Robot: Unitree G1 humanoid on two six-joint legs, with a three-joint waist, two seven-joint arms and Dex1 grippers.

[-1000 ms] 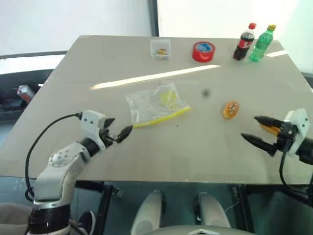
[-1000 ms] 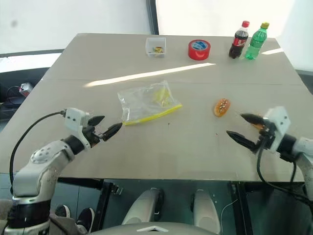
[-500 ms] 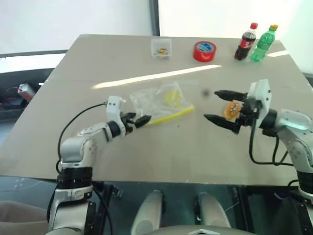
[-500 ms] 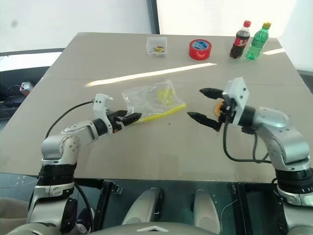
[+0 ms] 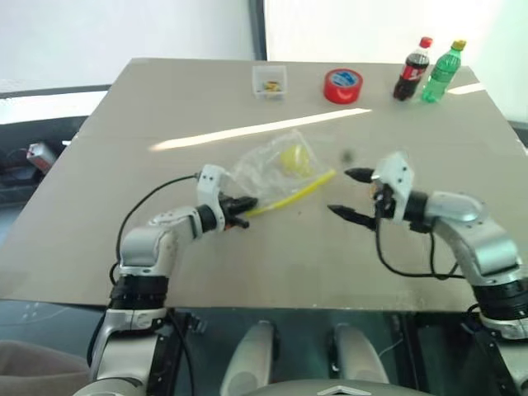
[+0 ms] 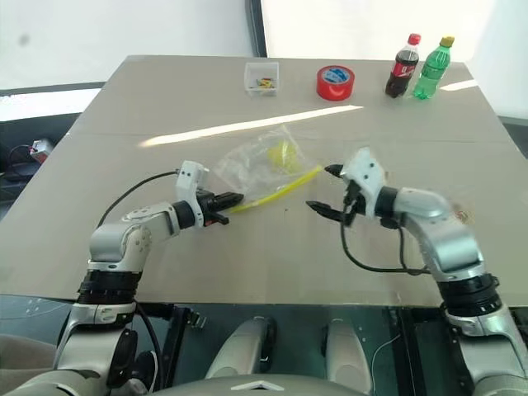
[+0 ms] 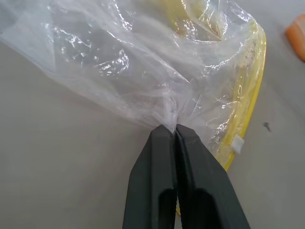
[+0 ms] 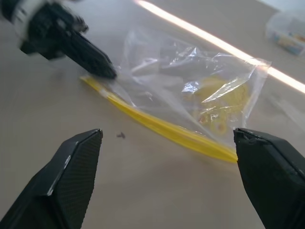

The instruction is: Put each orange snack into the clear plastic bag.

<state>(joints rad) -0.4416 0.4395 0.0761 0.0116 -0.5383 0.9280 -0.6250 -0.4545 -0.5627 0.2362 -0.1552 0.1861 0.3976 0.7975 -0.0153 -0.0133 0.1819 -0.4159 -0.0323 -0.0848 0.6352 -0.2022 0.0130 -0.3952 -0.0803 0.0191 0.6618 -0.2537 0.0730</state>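
Observation:
The bag's film beside the yellow seal is pinched in my left gripper, so I will open that gripper and grab the seal itself (image 7: 226, 160) near the white slider.
The clear plastic bag (image 5: 280, 161) lies crumpled mid-table, its yellow seal strip (image 5: 297, 191) facing me and yellowish bits inside. My left gripper (image 7: 172, 129) is shut on the bag's near left corner, pinching the film just beside the strip. My right gripper (image 5: 340, 192) stands wide open just right of the bag, pointing at the strip's right end with nothing between its fingers. In the right wrist view the bag (image 8: 190, 90) lies ahead of the spread fingers (image 8: 76, 162). Part of one orange snack (image 7: 296, 31) shows beyond the bag in the left wrist view.
Along the table's far edge stand a small clear box (image 5: 270, 81), a red tape roll (image 5: 343, 85), a cola bottle (image 5: 412, 68) and a green bottle (image 5: 441, 70). The table's front edge (image 5: 264, 299) runs close under both arms.
My left gripper closed on the bag's corner, and the bag bunched up. My right gripper swung left from the snack's spot to just beside the bag, staying open.

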